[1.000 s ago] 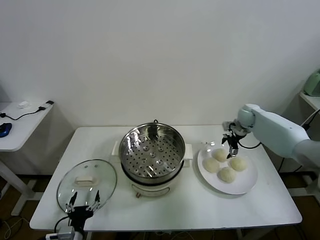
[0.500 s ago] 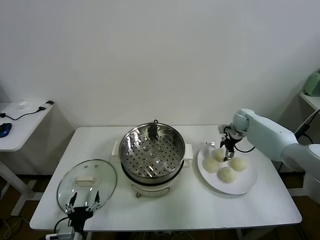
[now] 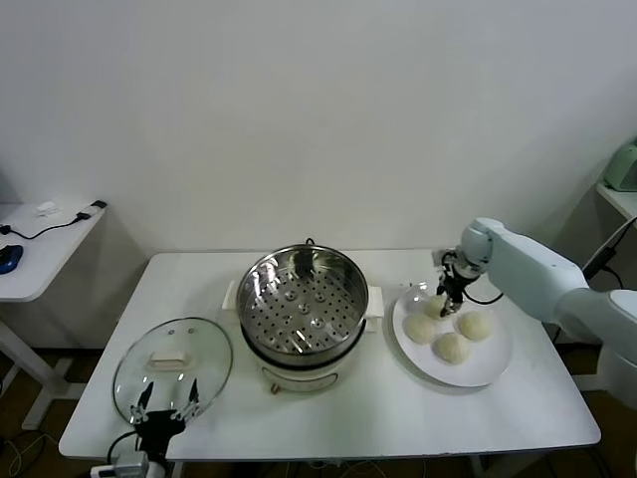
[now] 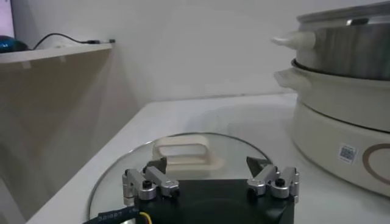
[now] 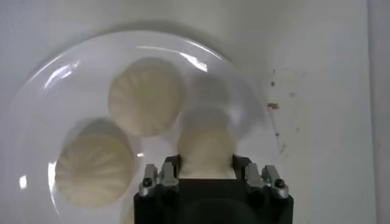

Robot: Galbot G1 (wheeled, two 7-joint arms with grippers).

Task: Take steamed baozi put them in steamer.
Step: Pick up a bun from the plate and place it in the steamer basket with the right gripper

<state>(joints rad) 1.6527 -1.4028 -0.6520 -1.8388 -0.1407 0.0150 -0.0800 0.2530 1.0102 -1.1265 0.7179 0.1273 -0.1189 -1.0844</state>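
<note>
Next, I release the baozi with my right gripper on the wall side of the steamer's perforated tray [image 3: 309, 279], close to the steamer's rim.
Four cream-white baozi lie on a white plate [image 3: 487, 369] at the right of the table. My right gripper [image 3: 449, 298] is down over the bun at the back of the plate. In the right wrist view the gripper [image 5: 204, 162] has a finger against each side of that baozi [image 5: 205, 139], which still rests on the plate [image 5: 36, 91]. Three more buns [image 5: 145, 96] [image 5: 92, 169] lie beside it. The steel steamer [image 3: 303, 303] with its perforated tray stands empty at the table's middle. My left gripper [image 3: 167, 403] hangs open at the front left edge.
The round glass lid [image 3: 171, 363] lies flat at the front left, just beyond the left gripper [image 4: 206, 164], and shows in the left wrist view [image 4: 183, 149] beside the steamer's cream base [image 4: 341, 140]. A side table [image 3: 40, 249] stands to the left.
My right gripper has come down and slightly toward the steamer, from above the plate to around the back bun. The left arm has not moved.
</note>
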